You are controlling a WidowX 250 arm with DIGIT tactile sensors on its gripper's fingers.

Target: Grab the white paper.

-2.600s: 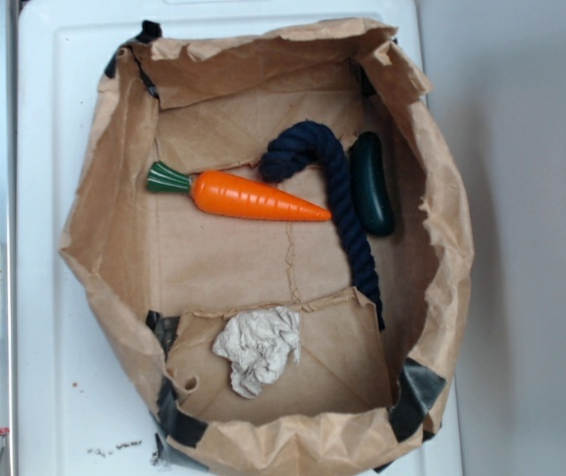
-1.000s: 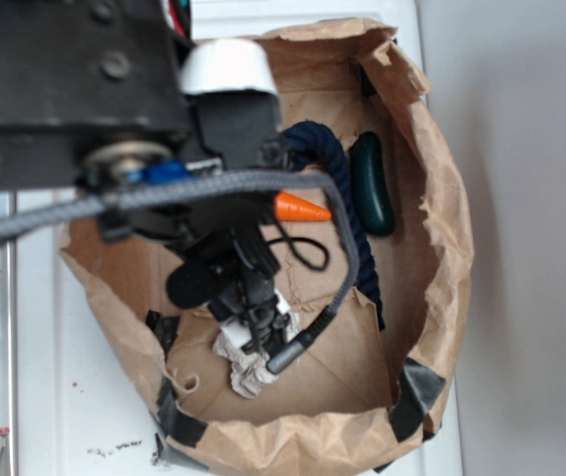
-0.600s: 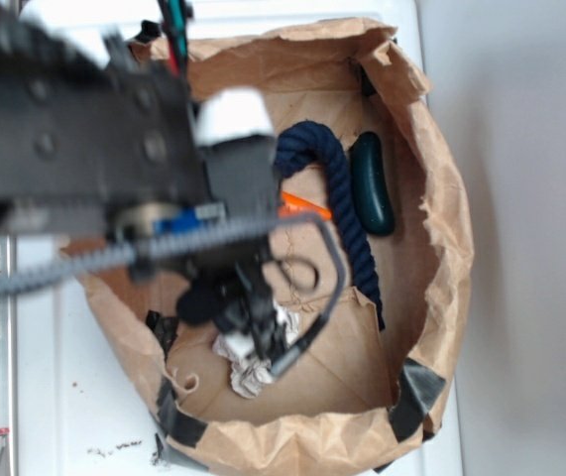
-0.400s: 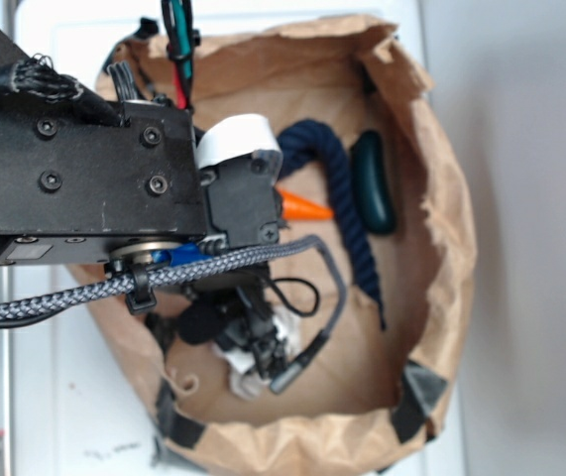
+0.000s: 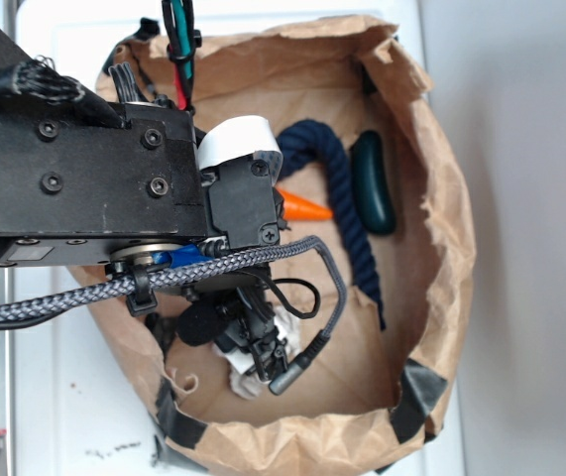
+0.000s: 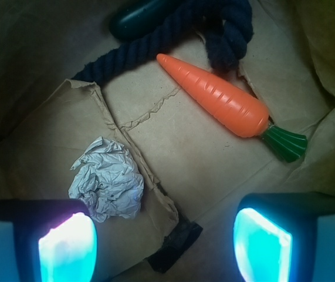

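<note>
Next, I close my gripper on the thick end point(image 5: 249, 381) point(image 6: 113, 201) of the white paper, which is the end opposite the pointed corner of the paper.
The white paper point(image 6: 107, 179), a crumpled wad with grey creases, lies on the floor of the brown paper bag point(image 5: 441, 198). In the exterior view only scraps of the white paper point(image 5: 246, 381) show under the black arm. My gripper point(image 6: 166, 244) is open, its two glowing pads wide apart with nothing between them. It hangs above the bag floor, and the wad sits just beyond the left pad point(image 6: 67, 247), not between the pads. In the exterior view the gripper point(image 5: 253, 342) is mostly hidden by the arm's own body.
An orange carrot point(image 6: 214, 97) with a green top lies beyond the right pad. A dark blue rope point(image 6: 173, 32) curves behind it, beside a dark green cucumber-like toy point(image 5: 372, 183). Black tape point(image 6: 173, 247) marks a fold in the bag floor. The bag walls rise all round.
The arm came in over the bag from the left and settled high above the wad. In the last half second it has hardly moved.
</note>
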